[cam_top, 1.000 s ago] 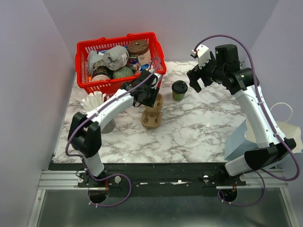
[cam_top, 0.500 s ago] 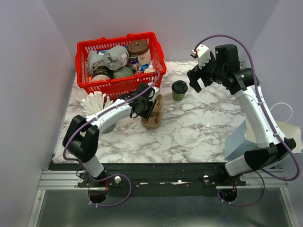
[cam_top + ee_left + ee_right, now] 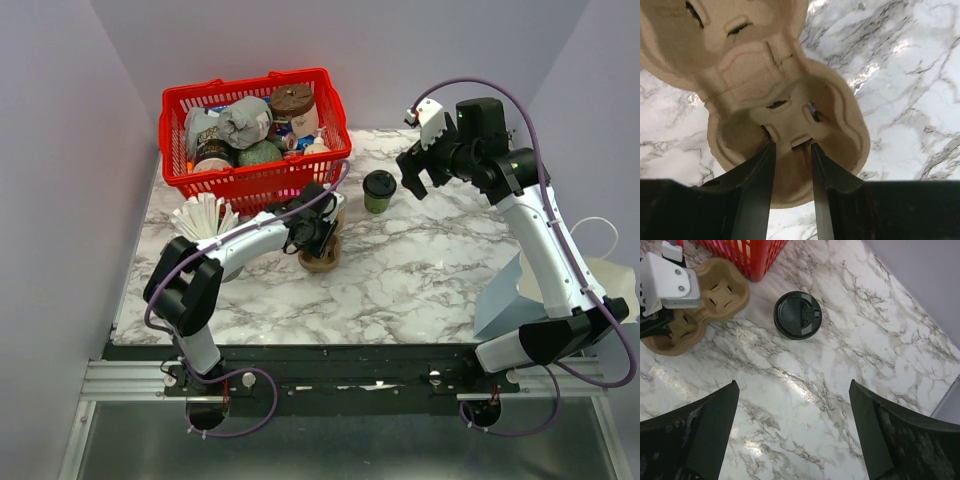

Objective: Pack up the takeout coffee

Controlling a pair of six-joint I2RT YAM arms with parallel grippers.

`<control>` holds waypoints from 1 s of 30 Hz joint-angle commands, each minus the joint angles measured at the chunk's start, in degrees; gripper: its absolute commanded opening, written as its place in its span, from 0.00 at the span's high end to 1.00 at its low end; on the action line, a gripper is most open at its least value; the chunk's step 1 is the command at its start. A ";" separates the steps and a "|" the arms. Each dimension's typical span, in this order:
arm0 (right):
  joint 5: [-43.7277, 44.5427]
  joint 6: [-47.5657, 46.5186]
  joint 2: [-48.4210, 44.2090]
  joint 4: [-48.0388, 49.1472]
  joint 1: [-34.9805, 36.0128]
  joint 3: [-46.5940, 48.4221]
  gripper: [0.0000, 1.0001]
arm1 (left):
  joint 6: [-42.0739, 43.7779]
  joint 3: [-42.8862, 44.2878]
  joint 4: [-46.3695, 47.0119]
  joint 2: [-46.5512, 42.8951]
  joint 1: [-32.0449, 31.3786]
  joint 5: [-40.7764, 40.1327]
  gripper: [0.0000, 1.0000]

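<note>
The left gripper's fingers are in the carrier's near cup well, away from the carrier's middle, so the robot should lift them, open and pinch the narrow bridge joining both cup wells (image 3: 749, 71).
The takeout coffee (image 3: 379, 190), a green cup with a black lid (image 3: 797, 316), stands upright on the marble table, right of the brown cardboard cup carrier (image 3: 323, 262). My left gripper (image 3: 316, 238) is low over the carrier. In the left wrist view its fingers are partly closed over the carrier's (image 3: 790, 95) near cup well, with an open gap between them. My right gripper (image 3: 412, 176) hangs open above the table just right of the coffee. Nothing lies between the fingers of my right gripper (image 3: 794, 390), and the cup sits ahead of them.
A red basket (image 3: 300, 76) full of groceries stands at the back left, just behind the carrier. A grey metal cup of white stirrers (image 3: 203, 216) is at the left. A white bag (image 3: 603, 272) and a grey-blue sheet (image 3: 500, 292) sit off the table's right edge.
My left gripper came down from beside the basket onto the carrier and closed a little more. The right arm and the coffee have barely moved.
</note>
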 commanded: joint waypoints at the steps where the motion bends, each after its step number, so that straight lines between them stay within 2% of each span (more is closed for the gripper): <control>1: 0.24 -0.19 -1.26 0.33 -0.08 -0.45 0.00 | 1.47 -3.57 -1.46 -3.66 -0.28 0.62 0.58; 11: -1.16 0.43 0.93 -0.11 -0.08 1.75 0.00 | 3.75 -7.79 -3.04 -9.02 2.44 -2.02 0.58; 12: -1.34 0.43 1.11 -0.11 -0.17 2.10 0.00 | 4.28 -7.96 -3.22 -9.90 2.88 -4.11 0.58; 17: -1.61 0.69 2.08 -0.28 -0.08 2.71 0.00 | 4.90 -7.70 -3.92 -10.00 7.36 -5.80 0.58; 21: -1.69 0.78 2.25 -0.29 -0.08 2.89 0.00 | 5.51 -5.68 -3.66 -9.90 7.54 -2.47 0.58; 22: -1.69 0.78 2.25 -0.20 -0.08 2.89 0.00 | 5.69 -5.24 -3.14 -10.08 7.63 2.85 0.57; 25: -1.43 0.60 1.99 -0.20 -0.08 2.63 0.00 | 6.74 -4.89 0.99 -11.48 7.10 9.21 0.55; 30: -1.25 0.52 1.90 -0.02 -0.08 2.01 0.00 | 8.24 0.20 1.27 -7.46 5.96 8.97 0.46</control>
